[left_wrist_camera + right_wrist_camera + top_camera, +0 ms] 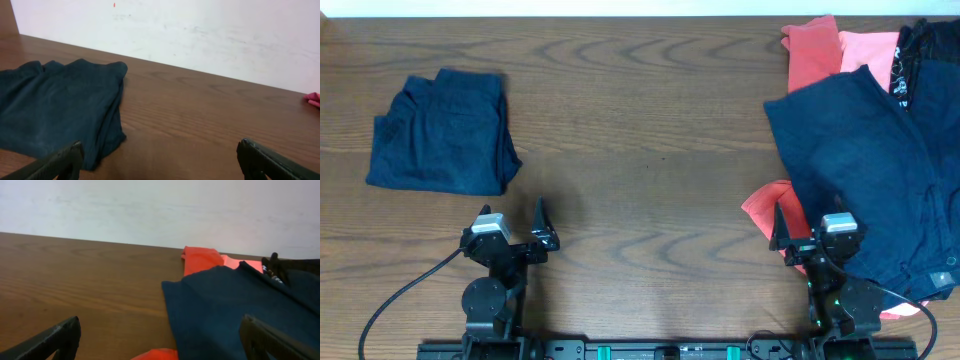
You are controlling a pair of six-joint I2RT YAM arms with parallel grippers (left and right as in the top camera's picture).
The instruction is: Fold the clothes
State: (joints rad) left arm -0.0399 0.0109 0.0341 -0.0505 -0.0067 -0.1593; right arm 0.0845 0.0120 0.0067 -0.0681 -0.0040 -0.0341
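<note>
Next, my right gripper grabs the large navy piece by its side edge [786, 166] [175, 336], just beyond where the coral-pink shirt sticks out from under it.
A folded dark navy garment [442, 132] lies at the far left of the table; it also shows in the left wrist view [55, 107]. A loose pile sits at the right: a large navy piece [865, 170] on top of coral-pink shirts [820, 50] and a black printed shirt [920, 50]. The pile also shows in the right wrist view, the navy piece [225, 305] over the coral one [200, 260]. My left gripper [515, 232] is open and empty, just in front of the folded garment. My right gripper [810, 232] is open and empty at the pile's near edge.
The wooden table [650, 160] runs between the two lots of clothes. A white wall [200, 35] stands behind the far edge. Black cables trail from both arm bases at the front edge.
</note>
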